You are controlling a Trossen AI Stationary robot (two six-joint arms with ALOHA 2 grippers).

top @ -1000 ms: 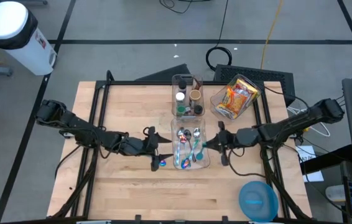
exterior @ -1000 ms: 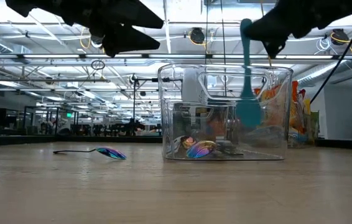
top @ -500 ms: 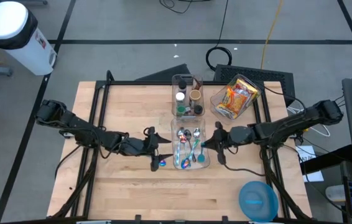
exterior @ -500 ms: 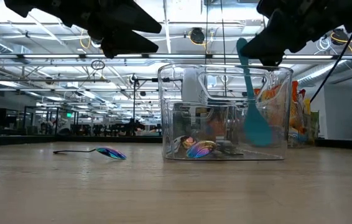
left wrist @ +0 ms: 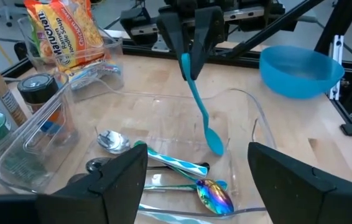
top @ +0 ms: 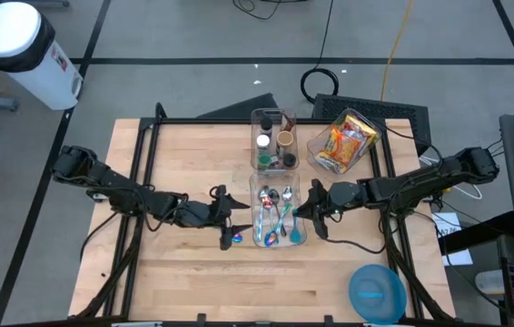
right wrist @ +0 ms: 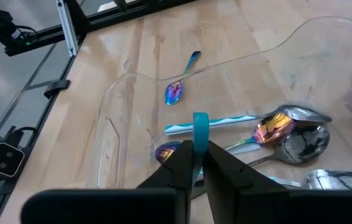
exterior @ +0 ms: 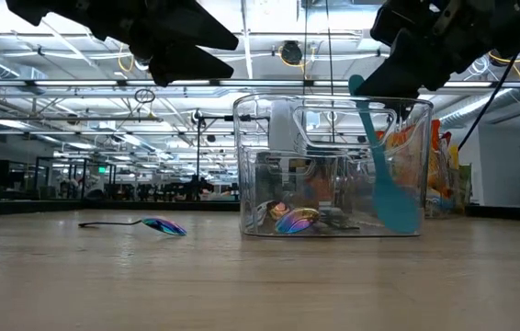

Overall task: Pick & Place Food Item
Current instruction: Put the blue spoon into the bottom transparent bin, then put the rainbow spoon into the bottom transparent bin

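The robot's left gripper will close on the handle [top: 232, 239] of the iridescent spoon that lies on the table next to the spoon bin, just behind the spoon's rounded end.
A clear plastic bin [top: 278, 238] in the middle of the table holds several spoons, some iridescent. My right gripper [top: 304, 213] is at the bin's right rim, shut on a teal spoon [exterior: 384, 175] that reaches down into the bin; the spoon also shows in the left wrist view [left wrist: 202, 112]. An iridescent spoon [top: 232, 240] lies flat on the table left of the bin and shows in the low view too [exterior: 154, 224]. My left gripper [top: 225, 218] hangs open and empty above that spoon, left of the bin. My right gripper pinches the teal spoon's handle near its free end [right wrist: 199, 144] between its two fingers [left wrist: 210, 25]. The fingers slant down from the table's right side. The spoon hangs tilted below them, bowl [exterior: 398, 216] down inside the bin, near its floor; whether it touches, I cannot tell.
A second clear bin with jars [top: 273, 141] stands behind the spoon bin. A clear bin with noodle packets [top: 343, 141] is at the far right. A blue bowl [top: 376, 292] sits at the near right. Black frame rails [top: 143, 154] run along the table's sides.
My right gripper has gone down and a little toward the table's left, over the bin's right rim. The teal spoon has gone from reaching partway into the bin to reaching deep into it, more tilted, its bowl near the floor.
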